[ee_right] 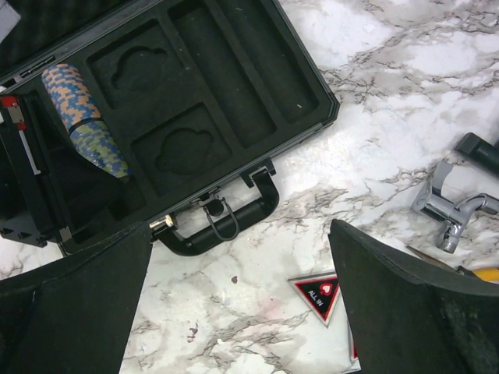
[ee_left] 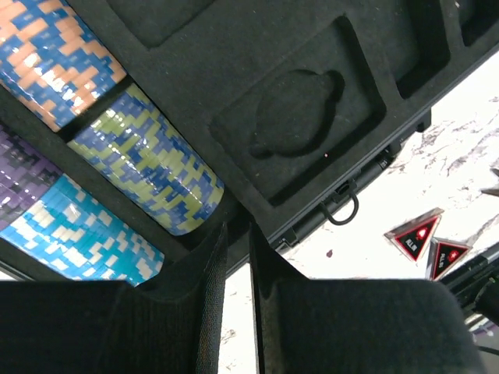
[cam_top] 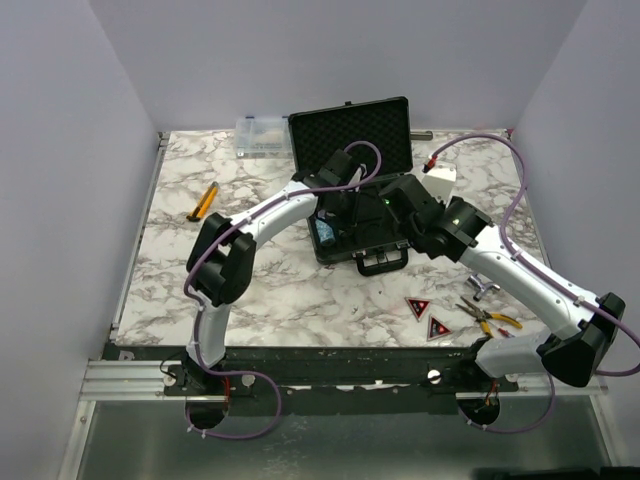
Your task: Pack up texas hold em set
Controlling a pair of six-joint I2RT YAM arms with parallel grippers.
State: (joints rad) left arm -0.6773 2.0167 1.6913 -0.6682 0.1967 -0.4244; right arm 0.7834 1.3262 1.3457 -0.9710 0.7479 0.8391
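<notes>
The red-black triangle nearer the case's handle is next, and my right gripper needs to close on a corner and the opposite side (cam_top: 417, 306) (ee_right: 318, 293) of it.
The black case (cam_top: 352, 135) lies open at the table's middle, lid propped up behind. Its slotted tray (ee_right: 234, 86) holds chip stacks: orange-blue (ee_left: 47, 54), green-blue (ee_left: 148, 156), purple (ee_left: 19, 179) and light blue (ee_left: 78, 234). My left gripper (ee_left: 238, 230) hangs over the tray's front edge beside the green-blue stack, jaws almost together with nothing showing in the slit. My right gripper (ee_right: 240, 226) stands wide open above the case handle (ee_right: 203, 238) and the marble in front. Two red-black triangles (cam_top: 418, 307) (cam_top: 438, 327) lie flat on the table right of the handle; one (ee_right: 320, 292) sits near my right finger.
Yellow-handled pliers (cam_top: 490, 318) and a metal fitting (ee_right: 452, 210) lie at the right. An orange-handled tool (cam_top: 205, 200) rests at the left. A clear organiser box (cam_top: 262, 135) stands behind, left of the lid, and a dark, bar-like object lies (cam_top: 440, 180) to its right.
</notes>
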